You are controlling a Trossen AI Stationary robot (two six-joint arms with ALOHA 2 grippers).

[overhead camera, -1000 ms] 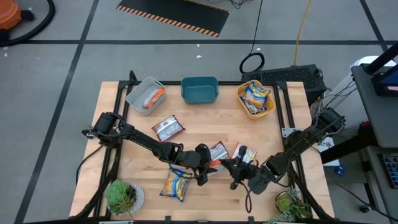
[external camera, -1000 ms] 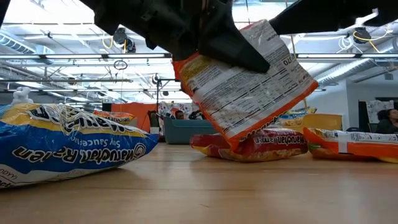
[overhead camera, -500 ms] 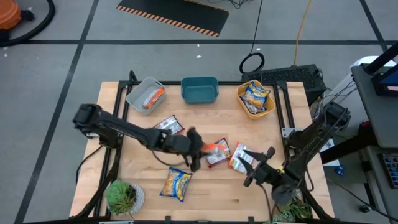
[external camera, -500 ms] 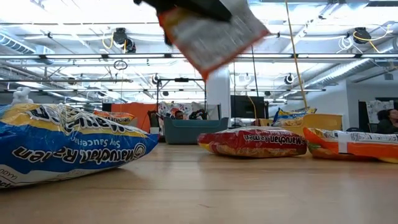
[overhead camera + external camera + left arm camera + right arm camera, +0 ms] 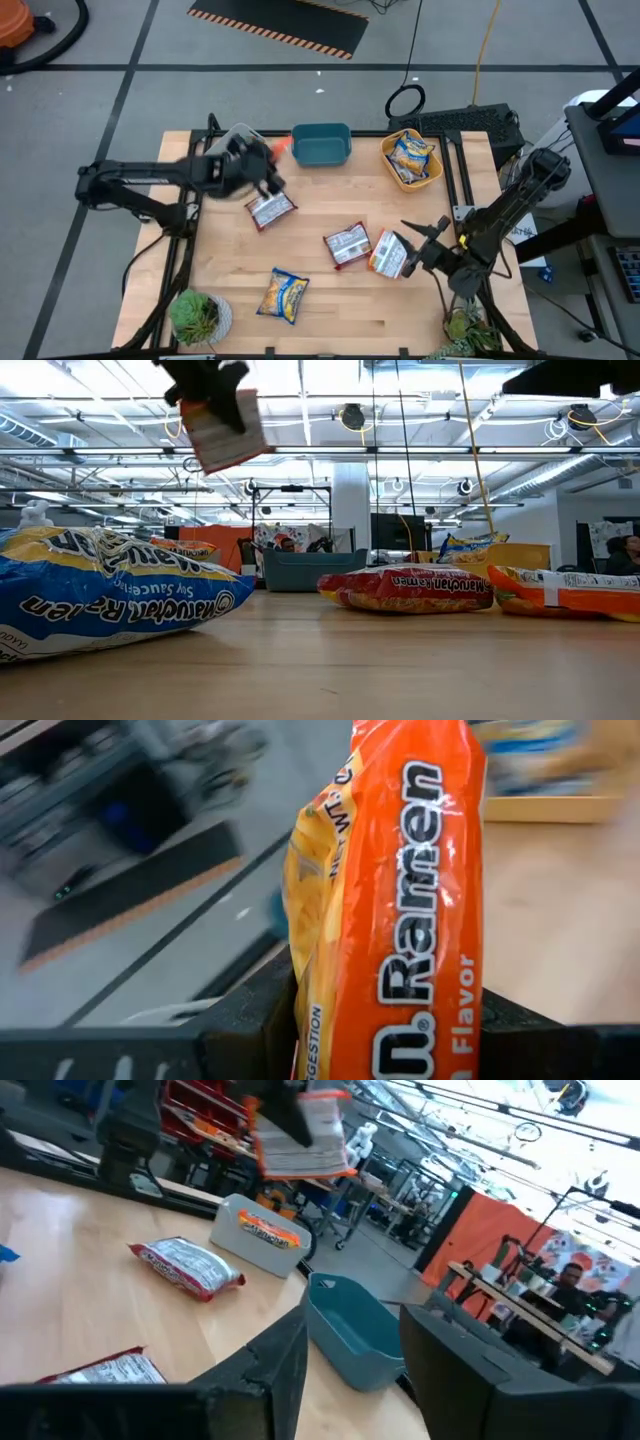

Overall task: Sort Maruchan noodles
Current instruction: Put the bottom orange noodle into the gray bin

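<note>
I need to use my left gripper to release the orange Maruchan noodle packet inside the grey tub [image 5: 235,160], together with the other orange packet.
My left gripper [image 5: 268,162] is shut on an orange Maruchan noodle packet [image 5: 400,900], held in the air at the far left, beside the grey tub [image 5: 262,1235]; that tub holds another orange packet. The low view shows the held packet [image 5: 222,430] high above the table. My right gripper [image 5: 415,243] stands open near the table's right edge, beside an orange-and-white packet [image 5: 388,255]. Two silver-white and red packets [image 5: 270,210] [image 5: 348,245] and a yellow and blue one [image 5: 284,296] lie flat on the table. My left gripper pinches the orange packet between its two fingers [image 5: 250,1020], one on each flat face, near one end [image 5: 400,1030]. The packet is lifted clear of the table and hangs tilted below the gripper in the low view.
At the far edge stand a teal tub [image 5: 321,144] and a yellow tub [image 5: 411,158] with yellow packets. Potted plants sit at the near left [image 5: 200,315] and near right [image 5: 470,330] corners. Bare wood lies in the middle near part of the table.
My left gripper has risen and swung from the table's near middle toward the far left, carrying the orange packet up to the grey tub. My right gripper has opened and drawn back toward the right edge.
</note>
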